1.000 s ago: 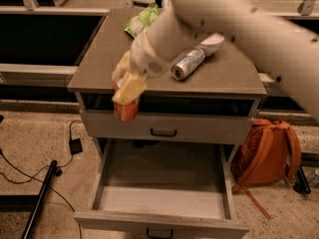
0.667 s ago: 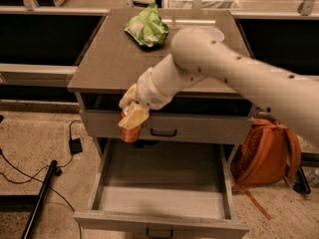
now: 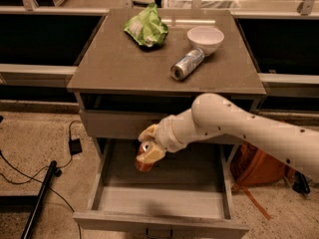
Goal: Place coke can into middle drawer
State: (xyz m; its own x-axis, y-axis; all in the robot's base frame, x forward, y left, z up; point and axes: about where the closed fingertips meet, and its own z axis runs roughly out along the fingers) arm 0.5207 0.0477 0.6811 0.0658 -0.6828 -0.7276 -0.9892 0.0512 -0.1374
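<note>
The robot's gripper needs to release the coke can on the middle drawer's grey bottom (image 3: 181, 194), a little off centre toward the orange backpack.
The coke can (image 3: 144, 163) is red-orange with a silver top and hangs tilted in my gripper (image 3: 149, 153). The gripper is shut on the can and holds it just above the pale grey floor of the open middle drawer (image 3: 164, 199), toward the drawer's left-centre. My white arm (image 3: 239, 126) reaches in from the right, in front of the closed upper drawer front (image 3: 112, 124). The middle drawer's dark handle (image 3: 158, 231) shows at the bottom edge.
On the cabinet top (image 3: 114, 66) lie a green chip bag (image 3: 147, 28), a white bowl (image 3: 205, 39) and a silver-and-pale-blue can (image 3: 187, 63) on its side. An orange backpack (image 3: 254, 166) stands right of the cabinet. Black cables (image 3: 40, 183) lie on the floor at left.
My arm has dropped from the cabinet top's front edge down past the upper drawer front. The can is now lower, inside the open middle drawer's space.
</note>
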